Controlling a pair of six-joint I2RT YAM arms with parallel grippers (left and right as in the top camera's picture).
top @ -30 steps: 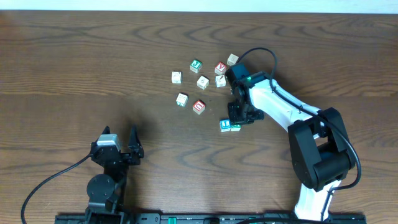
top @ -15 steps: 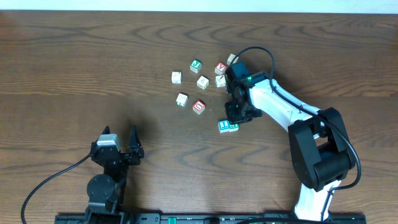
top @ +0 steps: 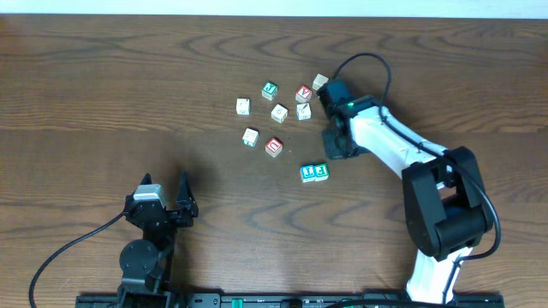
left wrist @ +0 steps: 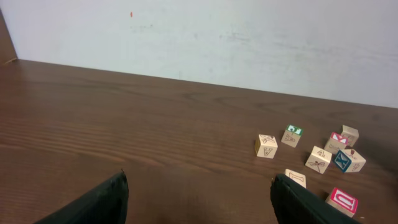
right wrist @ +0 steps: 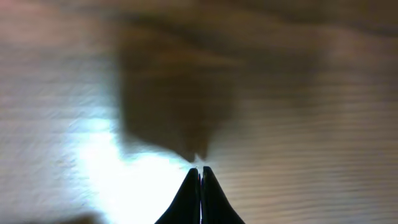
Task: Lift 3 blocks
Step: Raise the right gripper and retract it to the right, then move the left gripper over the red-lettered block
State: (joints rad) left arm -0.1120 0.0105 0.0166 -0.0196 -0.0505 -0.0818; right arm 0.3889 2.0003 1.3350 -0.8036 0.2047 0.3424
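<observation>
The robot's left gripper needs to next close on the opposite sides (top: pixel 274 147) (left wrist: pixel 342 203) of the red block with the white ring mark, just past the blue block.
The red block (top: pixel 274 146) with a white ring mark lies on the table and also shows in the left wrist view (left wrist: pixel 343 200). Right of it and nearer, a blue block (top: pixel 308 173) and a teal-green block (top: pixel 322 171) lie side by side, touching. My right gripper (top: pixel 331 147) hangs just beyond that pair, apart from them. It is shut and empty over bare wood (right wrist: pixel 200 168). My left gripper (top: pixel 164 185) stands open and empty near the front left, far from every block (left wrist: pixel 199 175).
Other cubes lie scattered behind the red block: a green-faced one (top: pixel 270 89), a red V one (top: pixel 304 92), a pale one (top: pixel 319 81) and several white ones such as (top: pixel 243 106). The right arm (top: pixel 385 141) reaches across the right side.
My right gripper, shut throughout, has drawn back from over the blue and teal-green pair toward the far right, leaving both on the table. The left arm has not moved.
</observation>
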